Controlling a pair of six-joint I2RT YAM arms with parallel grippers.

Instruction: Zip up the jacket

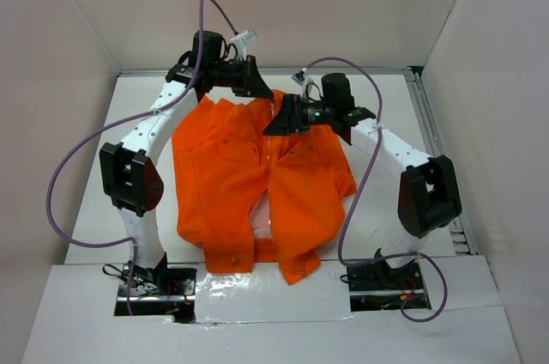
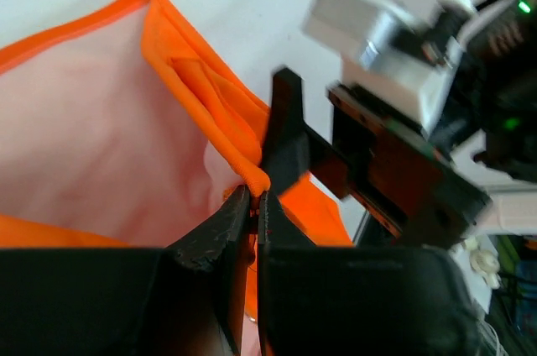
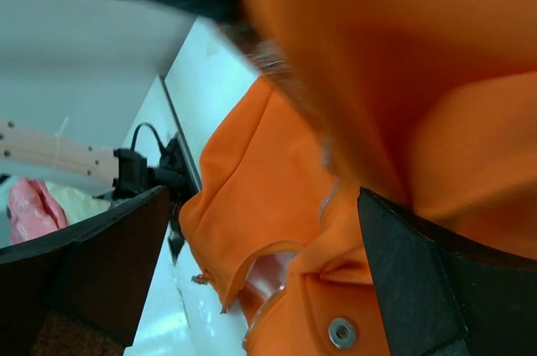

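Observation:
My right gripper should back off and close on the pull [image 3: 270, 60], because its fingers straddle the zipper teeth below the zipper pull at the tip of my left gripper.
The orange jacket [image 1: 223, 175] lies on the white table [image 1: 111, 209], collar at the far end, front partly open so the pale lining shows near the hem. My left gripper [image 1: 256, 94] is at the collar; in the left wrist view it [image 2: 256, 196] is shut on the jacket's rolled orange edge [image 2: 201, 79], next to the pink lining [image 2: 84, 138]. My right gripper [image 1: 270, 126] hovers over the upper front opening, just right of the left one. In the right wrist view it [image 3: 260, 272] is open, fingers [image 3: 436, 289] wide apart above the fabric [image 3: 252, 180], zipper teeth [image 3: 325, 201] and a snap [image 3: 341, 332].
White walls enclose the table on three sides. A metal rail [image 1: 433, 141] runs along the right edge. Purple cables [image 1: 77, 158] loop off both arms. The right gripper's body [image 2: 403, 180] is close beside my left jaws. Shiny tape [image 1: 257, 295] covers the near edge.

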